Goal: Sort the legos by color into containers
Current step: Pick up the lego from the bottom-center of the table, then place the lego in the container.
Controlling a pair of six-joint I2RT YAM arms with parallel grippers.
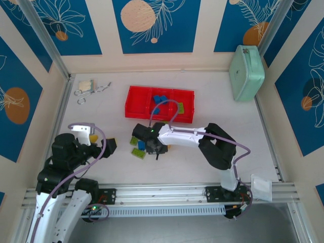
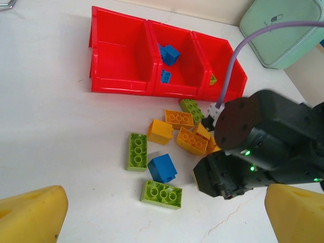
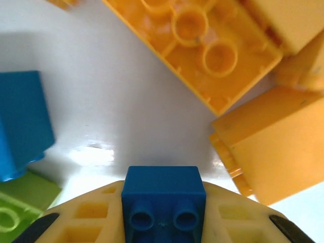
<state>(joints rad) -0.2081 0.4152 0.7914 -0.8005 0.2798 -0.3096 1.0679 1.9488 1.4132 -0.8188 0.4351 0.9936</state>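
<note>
The small blue lego, now low over the loose pile, will be let go by my right gripper next to the front blue lego in the red tray's middle compartment (image 1: 162, 108).
My right gripper (image 3: 163, 207) is shut on a small blue lego (image 3: 163, 188) just above the table, low over the loose pile (image 1: 152, 144). Around it lie orange legos (image 3: 202, 45), another blue brick (image 3: 23, 121) and three light green ones. The left wrist view shows three light green bricks (image 2: 137, 151), a blue one (image 2: 162, 168) and several orange ones (image 2: 192, 140) beside the right gripper's black body (image 2: 228, 174). The red tray (image 1: 135, 97) has three blue legos (image 2: 168, 53) in its middle compartment and a green piece (image 2: 213, 79) in the right. My left gripper (image 2: 162, 217) hangs open, near-left of the pile.
A mint-green rounded case (image 1: 246, 72) leans at the back right. Metal clips (image 1: 93, 90) and a small pale item (image 1: 85, 83) lie at the back left. Walls close the table on three sides; bare table lies right of the pile.
</note>
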